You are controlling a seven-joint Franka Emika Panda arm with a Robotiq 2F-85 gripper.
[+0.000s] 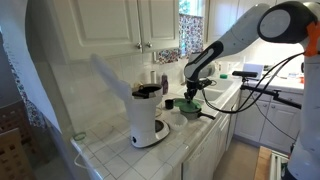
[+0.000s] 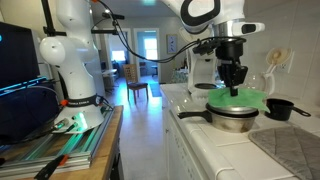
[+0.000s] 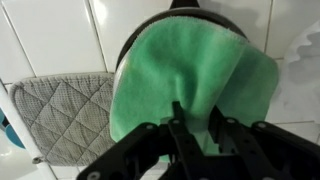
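Observation:
The robot's gripper will release the green cloth over the dark pan [image 1: 189,107] [image 3: 192,82] beside the grey quilted mat.
A green cloth [image 3: 190,75] hangs pinched between my fingers, and my gripper [image 3: 196,122] is shut on a fold of it. In the wrist view the cloth drapes over a dark pan whose rim [image 3: 190,12] shows behind it. In an exterior view my gripper [image 2: 235,88] holds the green cloth [image 2: 240,99] just above a steel pot [image 2: 232,120] on the counter. From the opposite side, an exterior view shows the gripper [image 1: 192,92] over the green cloth [image 1: 187,103] beside the coffee maker.
A white coffee maker [image 1: 147,116] stands on the tiled counter. A grey quilted mat [image 3: 62,115] lies next to the pan. A small black saucepan [image 2: 279,108] sits behind the pot. White cabinets [image 1: 140,22] hang above. The counter edge [image 2: 185,135] drops to the floor.

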